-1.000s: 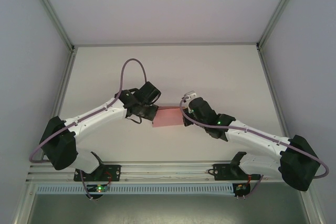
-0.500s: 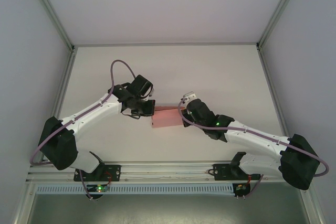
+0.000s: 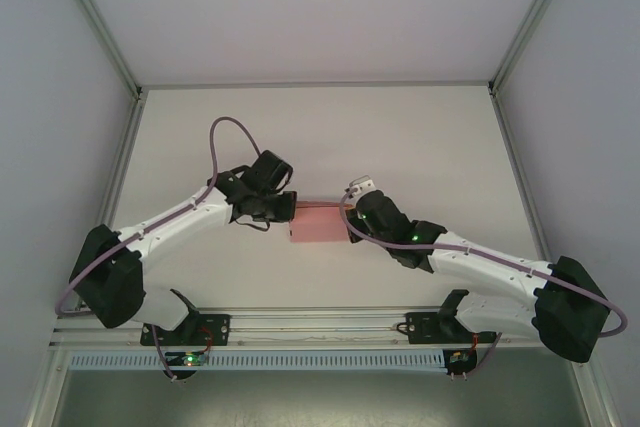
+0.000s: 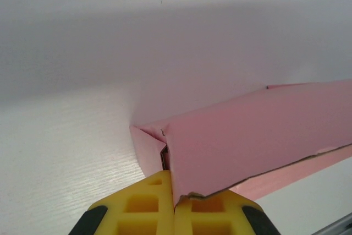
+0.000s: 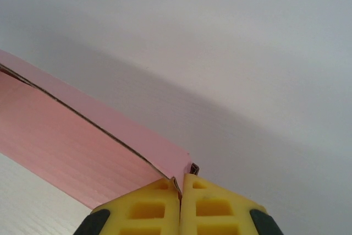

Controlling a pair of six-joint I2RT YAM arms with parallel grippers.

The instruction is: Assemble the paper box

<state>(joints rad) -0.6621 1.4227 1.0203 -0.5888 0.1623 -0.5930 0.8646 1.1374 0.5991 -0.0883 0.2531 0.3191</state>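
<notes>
I can see a gap where the folded flap meets the pink panel, so I should open my left gripper and take the box's corner (image 4: 165, 129) across both.
The pink paper box (image 3: 318, 224) rests on the table between both arms near the middle, a small folded rectangle. My left gripper (image 3: 286, 210) is shut on its left end. In the left wrist view the yellow fingers (image 4: 144, 202) pinch a pink panel of the paper box (image 4: 253, 136), and a folded flap stands just left of them. My right gripper (image 3: 352, 229) is shut on the right end. In the right wrist view its yellow pads (image 5: 220, 202) clamp a corner of the paper box (image 5: 71, 147), whose top flap lies along a dark seam.
The white table (image 3: 420, 137) has free room behind and to both sides of the box. Grey walls close it in left, right and back. A metal rail (image 3: 320, 327) with the arm bases runs along the near edge.
The left wrist swung back away from the box, then returned a little toward it. The box shifted slightly left and squared up. The right arm barely moved.
</notes>
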